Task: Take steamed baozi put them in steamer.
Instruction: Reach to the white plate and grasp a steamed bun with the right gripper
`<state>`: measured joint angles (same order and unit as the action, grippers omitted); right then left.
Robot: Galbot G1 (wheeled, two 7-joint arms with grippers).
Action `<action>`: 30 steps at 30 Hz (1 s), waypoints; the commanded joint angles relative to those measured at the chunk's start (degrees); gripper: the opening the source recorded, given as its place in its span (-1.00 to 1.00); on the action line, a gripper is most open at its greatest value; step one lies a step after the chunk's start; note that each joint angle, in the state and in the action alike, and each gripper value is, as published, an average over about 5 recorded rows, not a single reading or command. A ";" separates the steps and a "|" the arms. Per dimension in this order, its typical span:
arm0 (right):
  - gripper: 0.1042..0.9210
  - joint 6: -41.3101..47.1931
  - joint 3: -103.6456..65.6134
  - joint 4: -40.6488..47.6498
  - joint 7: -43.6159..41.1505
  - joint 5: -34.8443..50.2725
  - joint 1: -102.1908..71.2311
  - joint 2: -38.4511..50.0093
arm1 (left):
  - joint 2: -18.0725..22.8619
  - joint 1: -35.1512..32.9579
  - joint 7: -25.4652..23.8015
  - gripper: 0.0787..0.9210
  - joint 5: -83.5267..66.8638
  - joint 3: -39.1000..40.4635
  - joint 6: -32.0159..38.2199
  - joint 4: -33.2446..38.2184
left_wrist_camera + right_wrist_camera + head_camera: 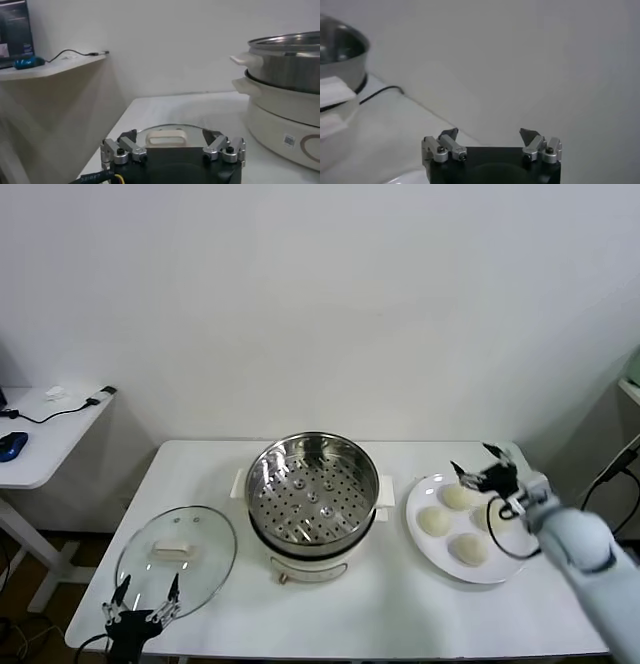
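Observation:
I will close my right gripper on the sides of the back baozi (457, 496), the one nearest the wall on the white plate.
Several cream-white baozi lie on a white plate (432, 549) at the right: one at the back (458, 496), one at the left (435, 522), one at the front (468, 549), and one partly hidden behind my right gripper. The steel steamer (312, 489) with its perforated tray stands empty at the table's middle; its side shows in the left wrist view (285, 65). My right gripper (472, 461) is open and empty, just above the plate's far edge by the back baozi. My left gripper (143, 592) is open and empty at the table's front left edge.
A round glass lid (177, 549) with a white handle lies flat at the front left, just beyond my left gripper; it also shows in the left wrist view (167, 136). A white side desk (45, 429) stands off to the left. A wall is behind the table.

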<state>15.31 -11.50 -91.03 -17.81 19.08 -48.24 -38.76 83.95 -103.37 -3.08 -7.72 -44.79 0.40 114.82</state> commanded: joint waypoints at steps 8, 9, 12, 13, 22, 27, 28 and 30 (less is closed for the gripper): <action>0.76 -18.15 60.80 28.27 -52.65 -17.07 63.84 11.26 | 0.78 -0.38 -0.37 0.77 1.79 0.76 0.69 0.17; 0.76 -18.49 63.71 30.01 -53.41 -17.37 66.21 9.65 | 0.93 -0.37 -0.40 0.77 2.00 0.90 0.70 0.17; 0.76 -18.43 70.32 33.76 -54.70 -16.87 70.72 5.06 | 1.30 -0.39 -0.60 0.77 2.37 1.18 0.67 0.31; 0.76 -18.24 72.25 34.76 -54.91 -16.54 71.43 3.50 | 1.39 -0.38 -0.68 0.77 2.42 1.20 0.66 0.35; 0.76 -15.83 77.22 41.69 -53.17 -15.10 68.74 -6.58 | 1.94 -0.09 -0.42 0.77 2.56 0.51 1.11 -0.28; 0.76 -14.09 75.27 45.19 -51.11 -14.83 64.74 -10.35 | 2.27 0.29 -0.34 0.77 2.63 0.39 1.25 -0.65; 0.76 -13.73 74.69 45.68 -50.76 -15.13 63.89 -10.92 | 2.33 0.33 -0.33 0.77 2.64 0.35 1.25 -0.71; 0.76 -13.04 73.51 46.48 -50.18 -16.19 62.20 -11.83 | 2.41 0.39 -0.31 0.77 2.65 0.30 1.27 -0.83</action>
<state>1.66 56.93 -51.83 -66.32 4.26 13.20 -44.35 86.17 -103.11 -3.44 -5.25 -44.42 1.56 114.23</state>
